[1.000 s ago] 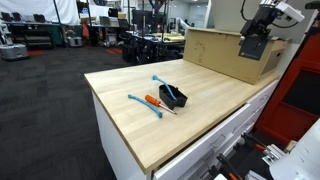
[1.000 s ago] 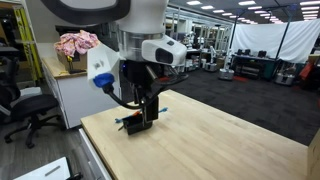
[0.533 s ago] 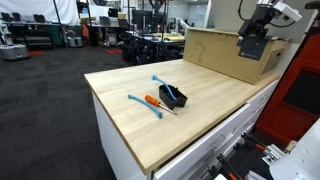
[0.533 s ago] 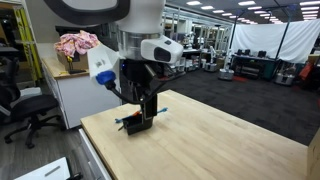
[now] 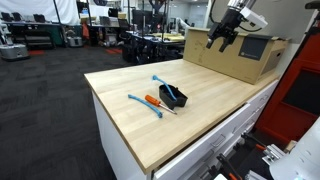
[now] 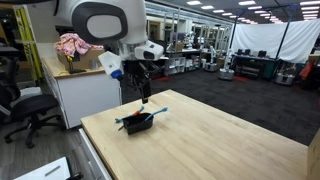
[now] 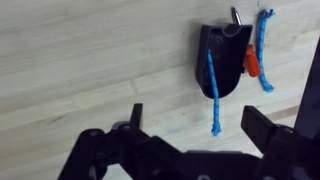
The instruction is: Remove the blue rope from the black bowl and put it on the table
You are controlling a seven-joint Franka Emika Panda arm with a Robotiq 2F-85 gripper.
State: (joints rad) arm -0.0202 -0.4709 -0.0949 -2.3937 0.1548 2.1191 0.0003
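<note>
My gripper is to close on the blue rope just outside the black bowl's rim (image 5: pixel 165 84) (image 7: pixel 215 98), where the rope's loose end starts trailing over the table.
The black bowl (image 5: pixel 174 97) stands on the light wood table (image 5: pixel 205 118). The blue rope (image 5: pixel 157 80) lies with one end in the bowl and the other trailing over the rim onto the table. In the wrist view the rope (image 7: pixel 213 95) runs from the bowl (image 7: pixel 228 45) toward my gripper (image 7: pixel 198 128). The gripper is open and empty, high above the table and well short of the rope. In the exterior views the gripper (image 5: pixel 222 40) (image 6: pixel 146 98) hangs in the air above and behind the bowl (image 6: pixel 138 123).
A longer blue strand (image 5: pixel 141 103) and an orange-handled screwdriver (image 5: pixel 155 101) lie beside the bowl, both also in the wrist view (image 7: pixel 264 45) (image 7: pixel 251 62). A big cardboard box (image 5: pixel 235 58) stands at the table's back. White drawers sit below the top.
The arm has swung away from the cardboard box's near, right end toward the bowl's side of the table. The bowl, rope and screwdriver have not moved.
</note>
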